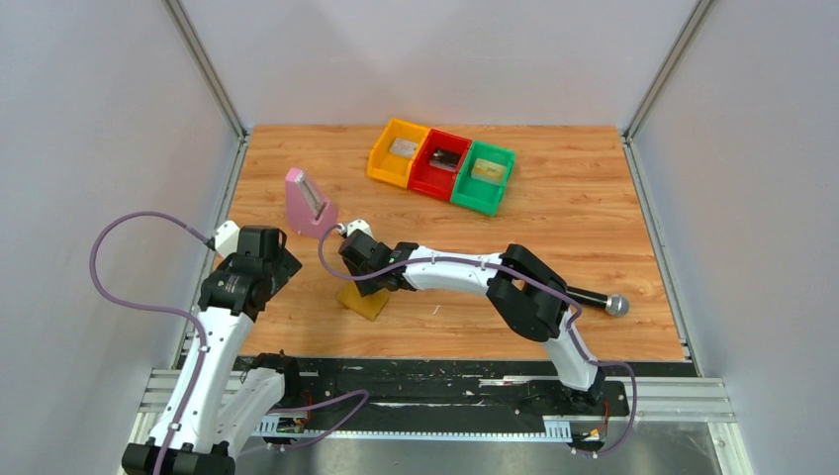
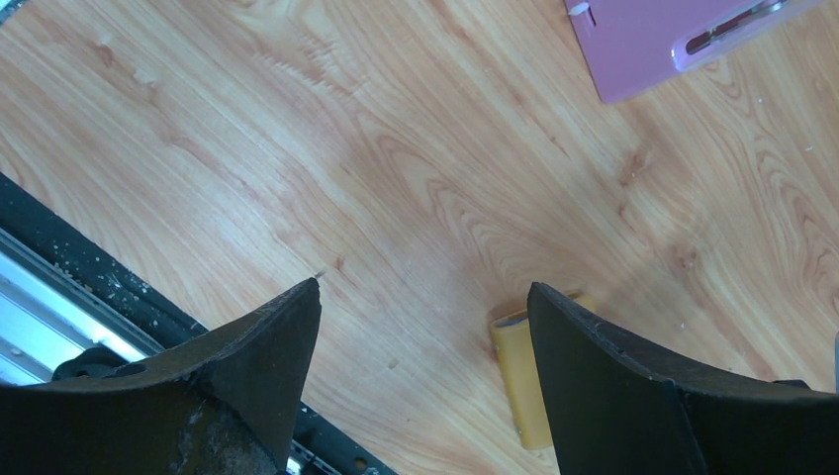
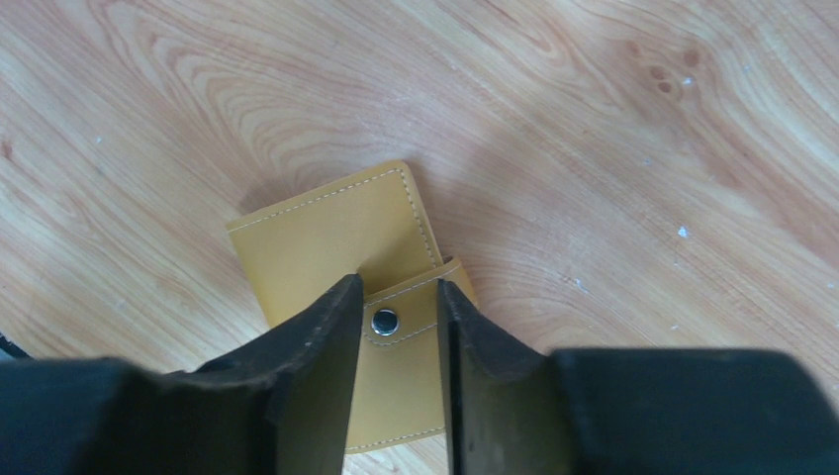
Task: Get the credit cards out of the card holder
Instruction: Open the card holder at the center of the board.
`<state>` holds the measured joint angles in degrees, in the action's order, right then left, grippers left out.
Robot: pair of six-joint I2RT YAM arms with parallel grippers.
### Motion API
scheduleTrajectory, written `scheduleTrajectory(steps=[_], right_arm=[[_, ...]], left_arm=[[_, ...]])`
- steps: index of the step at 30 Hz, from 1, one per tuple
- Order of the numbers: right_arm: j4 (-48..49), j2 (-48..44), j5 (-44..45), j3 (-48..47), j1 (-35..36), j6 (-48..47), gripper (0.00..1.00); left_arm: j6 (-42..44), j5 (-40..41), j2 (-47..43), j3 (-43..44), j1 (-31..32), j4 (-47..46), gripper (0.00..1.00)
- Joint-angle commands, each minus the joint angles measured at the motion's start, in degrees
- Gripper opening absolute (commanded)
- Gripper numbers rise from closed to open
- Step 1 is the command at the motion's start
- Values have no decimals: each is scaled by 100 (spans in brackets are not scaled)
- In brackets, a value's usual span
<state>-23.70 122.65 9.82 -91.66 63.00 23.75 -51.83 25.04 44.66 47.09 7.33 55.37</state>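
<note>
The snap tab is fastened across the card holder's edge; next the right gripper pinches the tab's stud end point(image 3: 385, 322), peeling it open before taking the credit cards.
The card holder point(image 1: 362, 302) lies closed on the table, mustard-tan side up, its snap tab point(image 3: 401, 317) fastened across one edge. My right gripper point(image 3: 398, 283) hangs right over it, jaws a narrow gap apart, with the tab and its metal stud showing between the fingers. My left gripper point(image 2: 425, 287) hovers open to the left, holding nothing, with the card holder point(image 2: 519, 376) beside its right finger. The credit cards lie far off in the bins: a silver-grey one point(image 1: 401, 147), a dark one point(image 1: 444, 159) and a golden one point(image 1: 486, 169).
Yellow point(image 1: 381, 163), red point(image 1: 427, 180) and green point(image 1: 473, 200) bins stand in a row at the back. A pink block point(image 1: 310, 203) stands left of centre, just beyond the right wrist. A black rod with a silver tip point(image 1: 594, 299) lies behind the right arm's elbow.
</note>
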Motion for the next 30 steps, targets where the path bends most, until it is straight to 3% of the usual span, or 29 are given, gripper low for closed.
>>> scheduleTrajectory(steps=[1,8,12,17,25,30], right_arm=[[-328,-80,347,236,46,125,24],[-353,-438,481,612,10,499,0],[-429,-690,350,853,-123,804,0],[-408,-968,50,838,-133,752,17],[-352,-949,-306,549,-115,864,28],[-349,-757,-393,375,-41,855,34]], left_arm=[[-118,-198,-61,-79,-48,-237,85],[557,-1884,-25,-552,-47,-1203,81],[748,-2861,202,-900,-43,-1716,79],[669,-3163,403,-1168,-47,-2017,79],[488,-2172,345,-1014,-48,-1592,81],[538,-2146,236,-1000,-47,-1545,83]])
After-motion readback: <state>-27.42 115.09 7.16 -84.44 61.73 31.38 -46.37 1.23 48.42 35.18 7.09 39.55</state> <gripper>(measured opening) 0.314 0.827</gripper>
